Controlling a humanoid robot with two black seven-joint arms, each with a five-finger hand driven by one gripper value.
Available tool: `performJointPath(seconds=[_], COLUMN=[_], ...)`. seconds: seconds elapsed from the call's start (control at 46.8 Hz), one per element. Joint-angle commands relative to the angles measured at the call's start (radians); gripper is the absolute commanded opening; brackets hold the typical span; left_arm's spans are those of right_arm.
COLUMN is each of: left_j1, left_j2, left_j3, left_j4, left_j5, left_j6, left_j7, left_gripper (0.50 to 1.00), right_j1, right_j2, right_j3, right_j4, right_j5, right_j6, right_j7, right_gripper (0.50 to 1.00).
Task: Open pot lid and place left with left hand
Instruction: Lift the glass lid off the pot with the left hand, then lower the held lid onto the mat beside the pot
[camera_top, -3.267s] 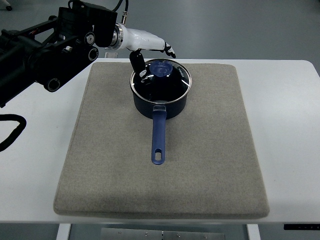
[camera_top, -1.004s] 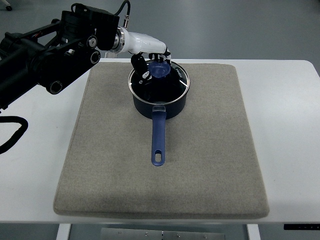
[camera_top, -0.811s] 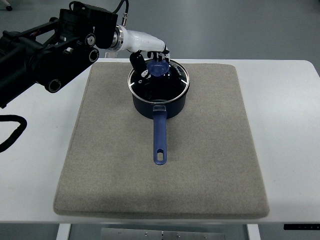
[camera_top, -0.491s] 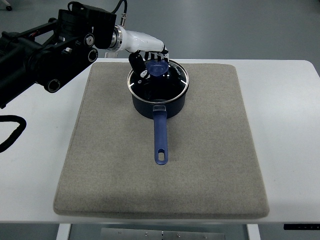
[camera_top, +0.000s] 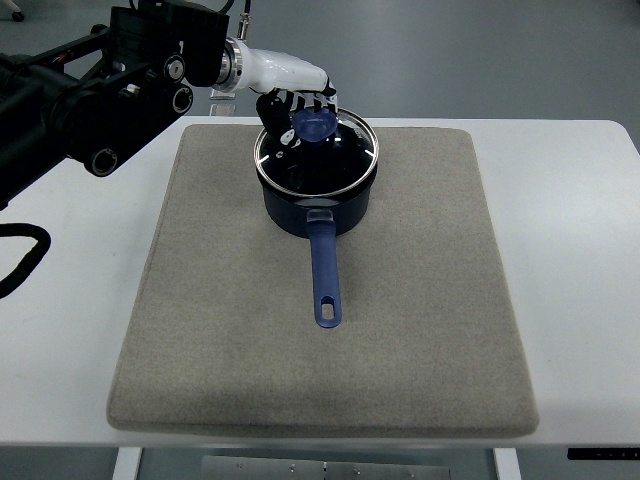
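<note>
The robot's left gripper should release the glass lid beside the saucepan, on the mat's back corner (camera_top: 205, 194) nearest its arm.
A dark blue saucepan (camera_top: 318, 205) stands at the back middle of the grey mat (camera_top: 420, 330), its blue handle (camera_top: 324, 272) pointing toward the near side. A glass lid (camera_top: 318, 152) with a steel rim and a blue knob (camera_top: 314, 125) sits at its top, seemingly raised a little. My left hand (camera_top: 298, 108), white with black fingertips, reaches in from the upper left and is shut on the lid's knob. The right arm is out of the picture.
The mat lies on a white table (camera_top: 580, 260). The black left arm (camera_top: 90, 100) spans the upper left corner. A black cable (camera_top: 20, 262) loops at the left edge. Bare mat lies left of the pan (camera_top: 210, 230).
The hand moved in and closed on the knob. The lid has risen and shifted slightly left, and the pan's handle has swung a little to the right.
</note>
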Motion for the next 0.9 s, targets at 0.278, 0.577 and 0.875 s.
performJointPath(seconds=[0.278,0.577,0.875], left_j1=[-0.018,-0.012,0.008], left_j2=[0.071,0.2,0.294], left_j3=[0.0,-0.002,0.001], left_j4=[-0.006,-0.045,-0.046], left_j5=[-0.002,-0.012,-0.031], left_j6=[-0.001,-0.003,-0.003], left_j7=[0.0,-0.001,-0.005], left_gripper=[0.5,0.5,0.5], right_j1=[-0.001,0.0,0.0], right_j2=[0.0,0.0,0.0], right_j3=[0.0,0.0,0.0], right_j4=[0.0,0.0,0.0], right_j5=[0.0,0.0,0.0], right_j6=[0.0,0.0,0.0], right_j7=[0.0,0.0,0.0], right_gripper=[0.917,0.917,0.917])
